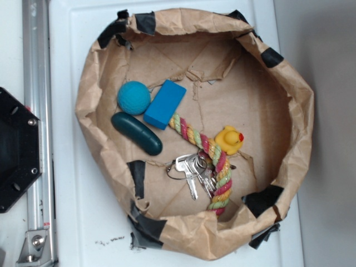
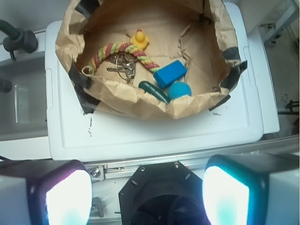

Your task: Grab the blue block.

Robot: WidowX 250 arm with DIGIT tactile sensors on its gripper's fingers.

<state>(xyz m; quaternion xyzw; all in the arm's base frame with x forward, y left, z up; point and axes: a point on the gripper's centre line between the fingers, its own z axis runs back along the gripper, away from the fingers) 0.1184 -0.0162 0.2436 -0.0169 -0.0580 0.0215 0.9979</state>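
Note:
I need to close my gripper on the middle of the blue block's long sides (image 1: 166,102) (image 2: 170,73), with one finger reaching in between the block and the teal ball.
The blue block (image 1: 165,104) lies flat in a brown paper bowl (image 1: 300,100), between a round teal ball (image 1: 133,97) and the end of a coloured rope (image 1: 206,150). It also shows in the wrist view (image 2: 170,73). My gripper (image 2: 147,194) shows only in the wrist view; its two fingers (image 2: 68,197) stand wide apart, open and empty. It sits high above the robot base, well short of the bowl and far from the block. The gripper does not show in the exterior view.
A dark teal capsule (image 1: 136,133) lies beside the ball. A yellow duck (image 1: 228,139) and a bunch of keys (image 1: 192,169) lie by the rope. The bowl has black tape patches (image 1: 261,200) and stands on a white tray (image 1: 72,222). The black robot base (image 1: 16,150) is at the left.

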